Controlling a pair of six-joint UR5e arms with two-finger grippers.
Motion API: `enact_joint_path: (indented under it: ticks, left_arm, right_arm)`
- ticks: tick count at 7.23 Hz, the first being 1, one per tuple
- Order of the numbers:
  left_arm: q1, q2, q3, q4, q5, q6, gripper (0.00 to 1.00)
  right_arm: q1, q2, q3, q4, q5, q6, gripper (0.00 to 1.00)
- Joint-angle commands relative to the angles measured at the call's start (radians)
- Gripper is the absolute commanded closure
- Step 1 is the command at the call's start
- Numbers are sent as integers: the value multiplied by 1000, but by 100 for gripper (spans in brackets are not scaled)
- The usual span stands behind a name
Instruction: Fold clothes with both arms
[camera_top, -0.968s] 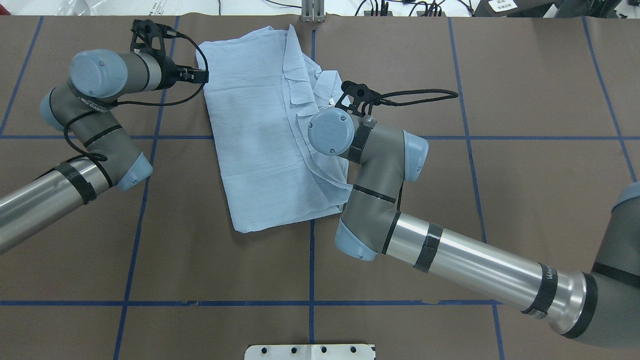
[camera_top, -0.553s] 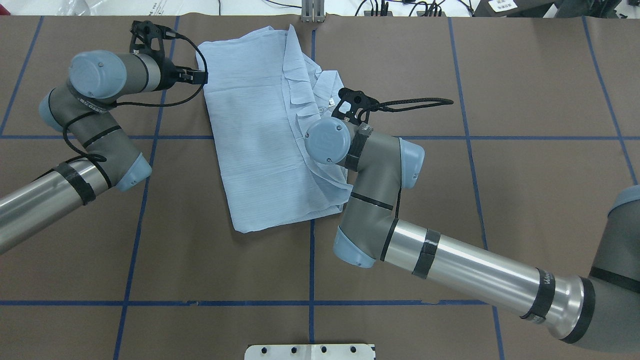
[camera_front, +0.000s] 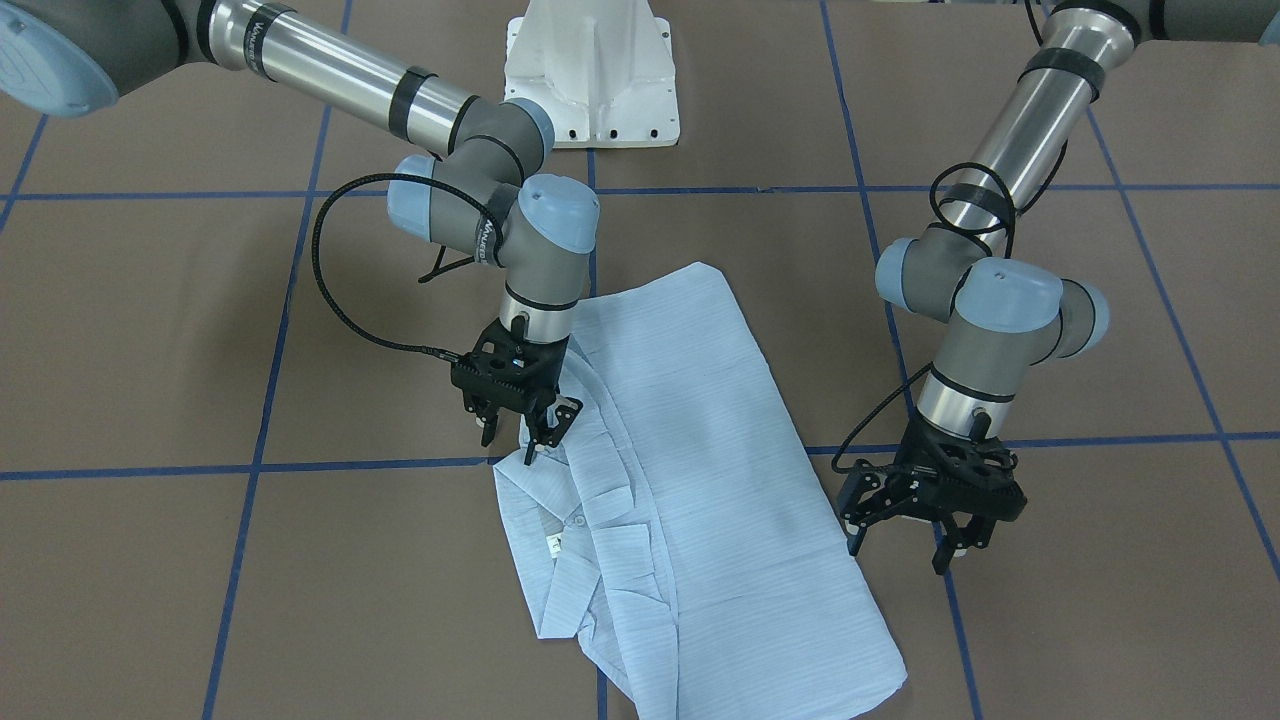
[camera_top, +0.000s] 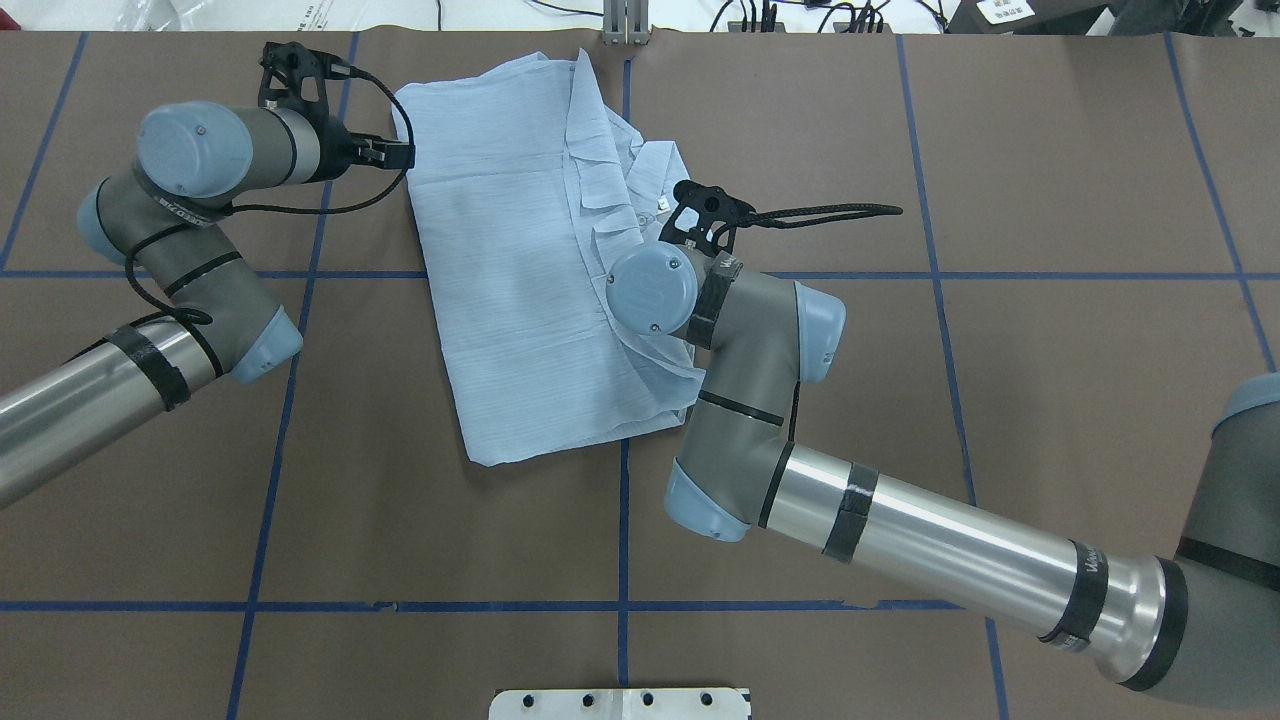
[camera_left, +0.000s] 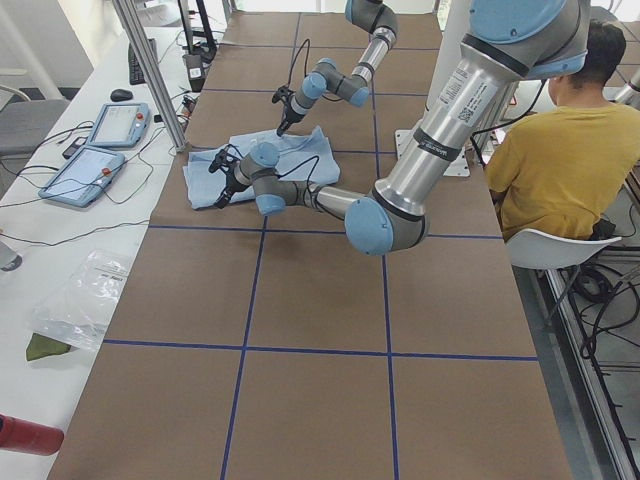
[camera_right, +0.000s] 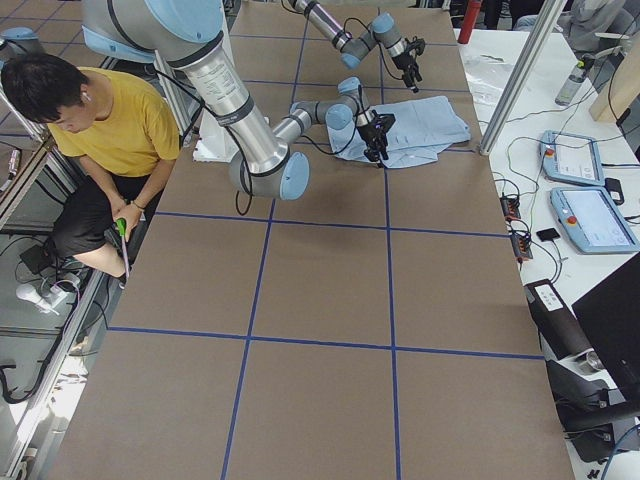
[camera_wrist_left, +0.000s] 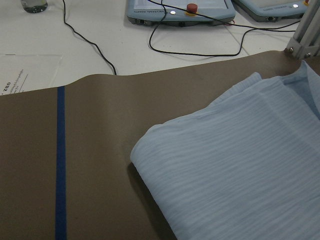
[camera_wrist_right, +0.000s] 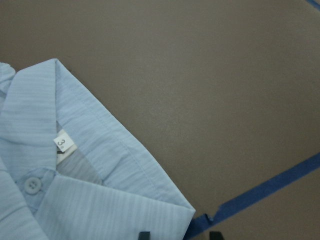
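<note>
The shirt's long edge angles toward my left gripper, so my right gripper should pinch the front corner (camera_wrist_right: 184, 214) and pull the shirt straighter before folding it.
The light-blue striped shirt (camera_top: 520, 270) lies folded lengthwise on the brown table, its collar (camera_wrist_right: 100, 135) and white neck label (camera_wrist_right: 64, 142) at the far end. My right gripper (camera_front: 512, 440) is open and points down at the shirt's edge, just short of the collar. In the right wrist view its fingertips (camera_wrist_right: 144, 235) sit at the shirt's front corner, with nothing between them. My left gripper (camera_front: 900, 545) is open too, low beside the opposite long edge of the shirt (camera_front: 690, 500) and not touching it. The left wrist view shows only a rounded folded corner of the shirt (camera_wrist_left: 240, 170).
The white pedestal base (camera_front: 590, 80) stands at the near table edge. Blue tape lines (camera_top: 620, 605) grid the brown mat. Teach pendants (camera_left: 105, 125) and cables lie on the white bench beyond the far edge. A person in a yellow shirt (camera_right: 110, 120) sits beside the robot.
The right arm's wrist has drawn back a little toward the robot along the shirt's edge. The left arm and the shirt have barely moved.
</note>
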Motion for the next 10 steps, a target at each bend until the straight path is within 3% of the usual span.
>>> enact_joint_path:
  ticks: [1,5,7,10]
  left_arm:
    - [0,0,0,0,0,0,0]
    - [6,6,0,-20,2,-2,0]
    - [8,6,0,-21,2,-3,0]
    - [9,8,0,-20,0,-2,0]
  right_arm:
    - [1,2,1,3,0,6,100]
    - [16,1,9,72,0,6,100]
    - [23,-2,1,118,-6,32,82]
    - [23,-4,-31,115,-23,32,77]
